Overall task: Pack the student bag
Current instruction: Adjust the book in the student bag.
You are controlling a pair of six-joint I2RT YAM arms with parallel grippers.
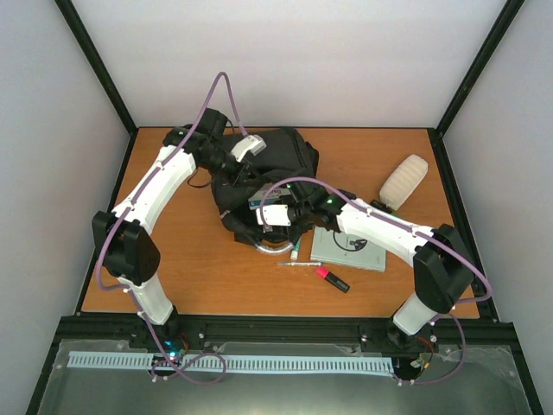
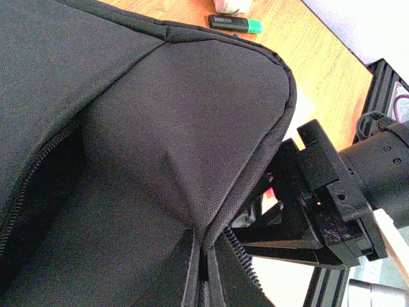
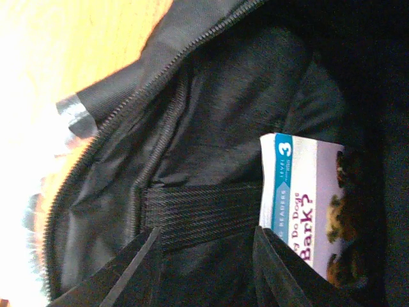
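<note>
The robot's left gripper needs to let go of the bag's flap by the bag's side edge [image 1: 210, 194], near the bare table beside the robot's left arm.
The student bag [image 1: 289, 160], a black fabric backpack, lies mid-table with its mouth facing the arms and a silver loop handle [image 1: 272, 249] at the near end. My left gripper [image 2: 204, 256] is shut on a pinched fold of the bag's flap [image 2: 166, 128] beside the zipper, holding it up. My right gripper [image 3: 206, 240] is inside the bag's mouth, open, with only the lining and a black elastic band [image 3: 198, 214] between its fingers. A children's reader book [image 3: 313, 204] stands in the bag [image 3: 211, 109], just right of the right finger. In the top view the right gripper [image 1: 259, 223] sits at the bag's opening.
On the table right of the bag lie a grey-green notebook [image 1: 350, 246], a pen [image 1: 298, 263], a pink highlighter [image 1: 331, 278] and a white bottle [image 1: 403, 181]. A green highlighter [image 2: 236, 23] lies right of the bag, by the cream case. Black frame posts edge the table.
</note>
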